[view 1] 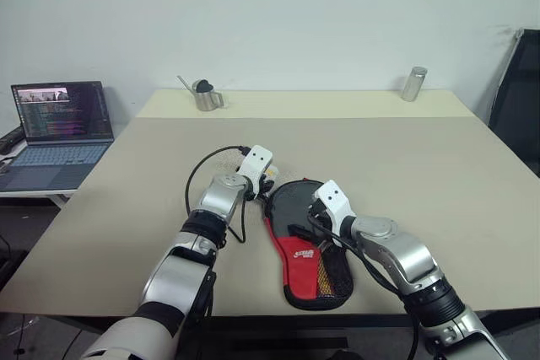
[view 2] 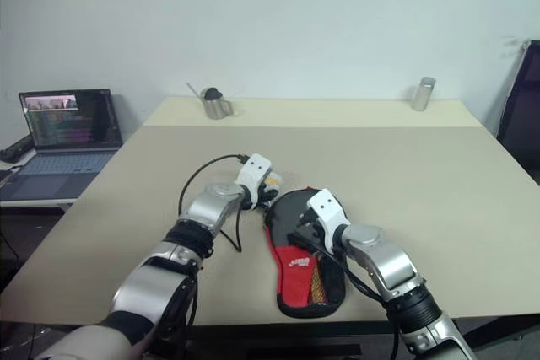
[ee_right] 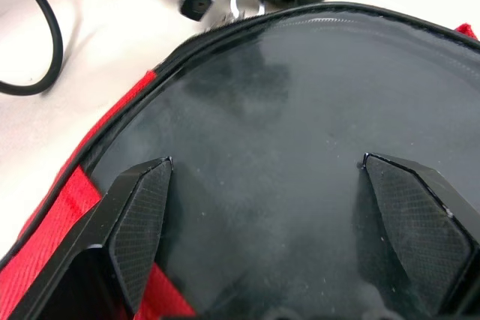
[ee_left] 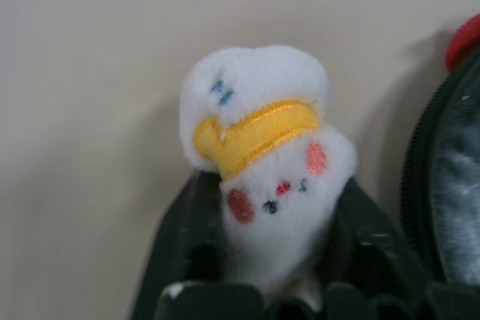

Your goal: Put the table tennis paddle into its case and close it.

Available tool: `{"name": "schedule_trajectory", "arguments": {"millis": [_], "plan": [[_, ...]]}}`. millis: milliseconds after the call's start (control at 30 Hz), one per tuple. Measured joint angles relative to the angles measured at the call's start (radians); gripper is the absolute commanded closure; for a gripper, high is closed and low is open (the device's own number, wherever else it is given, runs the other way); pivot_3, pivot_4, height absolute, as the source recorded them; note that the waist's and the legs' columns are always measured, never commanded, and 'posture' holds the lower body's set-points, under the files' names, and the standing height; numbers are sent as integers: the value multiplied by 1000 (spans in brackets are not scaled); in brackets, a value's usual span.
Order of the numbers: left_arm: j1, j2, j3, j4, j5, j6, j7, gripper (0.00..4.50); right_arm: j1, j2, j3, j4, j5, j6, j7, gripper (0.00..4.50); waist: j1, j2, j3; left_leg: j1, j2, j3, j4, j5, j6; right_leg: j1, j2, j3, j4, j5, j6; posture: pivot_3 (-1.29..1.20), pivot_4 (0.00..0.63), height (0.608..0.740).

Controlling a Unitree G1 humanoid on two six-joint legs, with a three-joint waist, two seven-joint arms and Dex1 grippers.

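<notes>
Next, the left gripper releases the plush charm on the table (view 1: 321, 159) just beyond the case's black round end.
The case (view 1: 299, 252) lies flat near the table's front edge, black at its round end, with a red logo panel and a mesh pocket (view 1: 335, 274). At the round end's far left rim, my left gripper (view 1: 268, 181) is shut on the small white-yellow plush charm (ee_left: 262, 155). Its dark fingers (ee_left: 187, 237) press on both sides of the charm. Just above the black round face (ee_right: 262, 110), my right gripper (view 1: 314, 212) stands open, and its two pads (ee_right: 142, 215) are spread wide with nothing between them. The table tennis paddle is hidden.
The left arm's black cable (view 1: 198, 183) loops on the beige table (view 1: 422, 174) left of the case. At the back stand a metal cup (view 1: 205, 96) and a metal can (view 1: 413, 83). A laptop (view 1: 59, 128) sits off to the left, a black chair (view 1: 519, 99) at the right.
</notes>
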Motion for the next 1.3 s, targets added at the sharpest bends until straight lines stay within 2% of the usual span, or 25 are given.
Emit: {"name": "schedule_trajectory", "arguments": {"millis": [100,367,500,667,900,1167,1300], "plan": [[-60,3,-11,122,45,-96,54,4193,0,-3,8,-10,-7,10,10,0,0,0,0,0,0,0,0,0,0,0,0,0,0,0,0,0,150,740],[-192,-60,-106,342,191,-339,113,4194,3,-9,56,-49,-12,25,65,0,-1,0,0,-1,0,0,-1,0,0,0,0,0,-3,0,0,0,150,740],[-219,-97,-152,391,261,-385,143,4194,3,-12,71,-62,-20,30,88,0,-1,0,0,-1,0,0,-1,0,0,0,0,-1,-3,0,1,0,150,740],[-244,-122,-189,421,331,-399,203,4195,14,-17,89,-100,-21,52,108,0,0,0,0,-1,0,0,-1,0,0,0,0,-1,-3,-1,1,0,150,740],[-260,-158,-276,448,466,-399,381,4195,47,-21,96,-174,-18,104,112,0,3,-1,1,-2,0,0,-1,0,0,0,0,-1,-3,-1,1,0,150,740],[-286,-266,-374,462,591,-461,562,4195,73,-8,86,-226,-10,157,104,0,11,-2,1,-2,0,-1,-1,0,0,0,0,-1,-4,-1,2,0,150,740],[-295,-314,-415,463,635,-510,584,4195,88,3,87,-244,2,171,98,0,14,-2,1,-2,0,0,-1,0,0,0,0,-1,-4,-1,2,0,150,740]]}}
